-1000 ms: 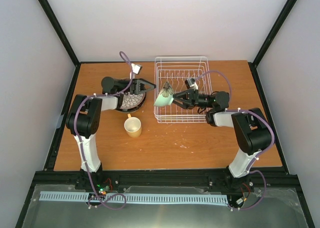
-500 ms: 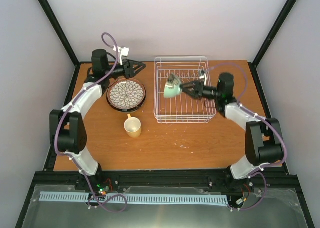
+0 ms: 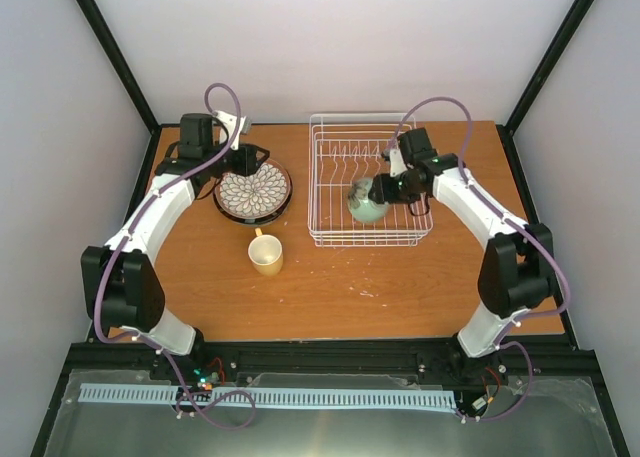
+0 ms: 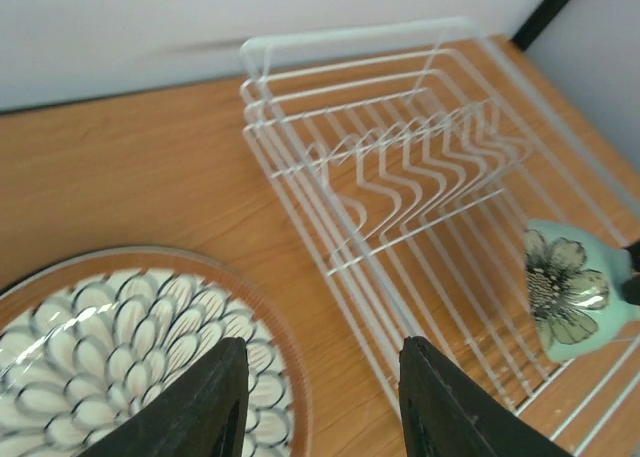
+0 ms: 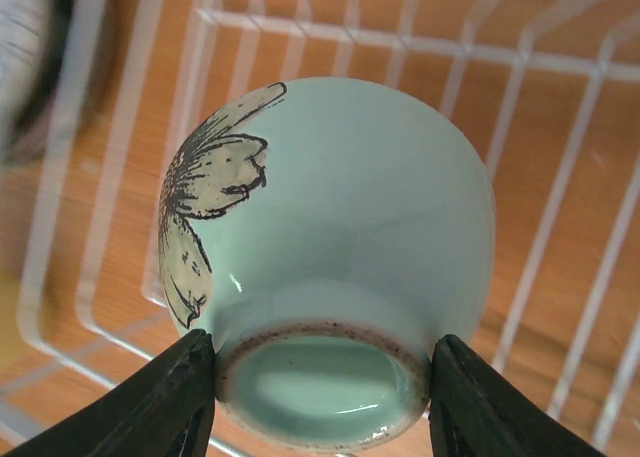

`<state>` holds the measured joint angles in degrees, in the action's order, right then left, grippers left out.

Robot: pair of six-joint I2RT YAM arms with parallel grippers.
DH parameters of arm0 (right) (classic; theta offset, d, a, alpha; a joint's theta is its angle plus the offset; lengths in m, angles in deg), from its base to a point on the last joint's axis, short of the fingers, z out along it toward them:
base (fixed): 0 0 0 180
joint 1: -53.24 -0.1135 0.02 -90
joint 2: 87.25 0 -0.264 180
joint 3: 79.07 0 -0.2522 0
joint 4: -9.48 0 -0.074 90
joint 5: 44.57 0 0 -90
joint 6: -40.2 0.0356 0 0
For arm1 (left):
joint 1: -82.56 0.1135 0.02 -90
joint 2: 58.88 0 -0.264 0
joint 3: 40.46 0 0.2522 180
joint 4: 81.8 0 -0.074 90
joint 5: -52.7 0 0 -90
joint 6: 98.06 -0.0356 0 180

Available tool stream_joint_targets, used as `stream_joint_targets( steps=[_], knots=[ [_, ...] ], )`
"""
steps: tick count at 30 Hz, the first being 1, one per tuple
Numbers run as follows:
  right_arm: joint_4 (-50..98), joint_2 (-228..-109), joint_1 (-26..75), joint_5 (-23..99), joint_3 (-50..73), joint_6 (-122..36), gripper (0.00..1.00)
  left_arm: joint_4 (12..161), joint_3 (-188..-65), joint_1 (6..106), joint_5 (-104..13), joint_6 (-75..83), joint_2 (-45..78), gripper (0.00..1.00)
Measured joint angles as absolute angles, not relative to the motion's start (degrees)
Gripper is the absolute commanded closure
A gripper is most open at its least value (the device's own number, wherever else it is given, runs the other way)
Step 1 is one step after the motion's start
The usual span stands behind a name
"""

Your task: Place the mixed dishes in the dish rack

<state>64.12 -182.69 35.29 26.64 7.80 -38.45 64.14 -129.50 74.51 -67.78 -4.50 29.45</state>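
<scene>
The robot's right gripper should release the pale green bowl at the dish rack's near end (image 3: 389,220), farther from the yellow mug.
My right gripper (image 3: 378,191) is shut on the pale green bowl (image 3: 365,204), holding it upside down by its foot ring inside the white wire dish rack (image 3: 330,235). In the right wrist view the bowl (image 5: 330,237) with its dark flower fills the frame between my fingers (image 5: 160,402). My left gripper (image 3: 258,158) is open and empty above the far edge of the white petal-patterned plate (image 3: 252,191). The left wrist view shows that plate (image 4: 120,357), the rack (image 4: 420,177) and the bowl (image 4: 570,297). The yellow mug (image 3: 266,254) stands upright on the table.
The petal plate lies on top of a stack whose lower plates are hidden. Black frame posts and white walls border the wooden table (image 3: 400,287).
My right gripper has swung the bowl from above the rack's left side down into the rack's middle, turning it upside down. My left arm has moved sideways from over the plate's right side to above its far edge.
</scene>
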Motion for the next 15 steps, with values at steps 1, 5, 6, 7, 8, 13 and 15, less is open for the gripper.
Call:
stream_joint_targets(
  steps=[1,5,6,7,8,13,15],
  knots=[
    [65.9,-183.6,34.9,28.6,7.7,-38.8,0.97,63.1,-129.4,74.5,-66.3,-4.7,29.5,0.58],
    [73.0,-188.0,33.6,36.5,5.6,-39.9,0.97,59.3,-129.4,74.5,-61.0,-5.5,29.2,0.58],
    [74.2,-189.2,33.3,38.4,4.6,-40.0,0.97,58.5,-129.4,74.5,-59.9,-5.7,29.1,0.59],
    [75.3,-190.4,33.0,40.2,3.4,-40.1,0.97,57.7,-129.4,74.5,-58.7,-5.8,29.0,0.58],
    [75.9,-191.4,32.7,41.6,2.5,-40.1,0.97,57.0,-129.4,74.5,-57.7,-5.9,28.8,0.59],
    [78.0,-195.2,31.0,48.6,-2.2,-40.2,0.97,55.4,-129.4,74.5,-53.8,-6.2,27.8,0.59],
    [79.5,-197.0,30.2,51.2,-5.2,-40.2,0.97,55.0,-129.4,74.5,-53.1,-6.3,27.6,0.59]
  ],
)
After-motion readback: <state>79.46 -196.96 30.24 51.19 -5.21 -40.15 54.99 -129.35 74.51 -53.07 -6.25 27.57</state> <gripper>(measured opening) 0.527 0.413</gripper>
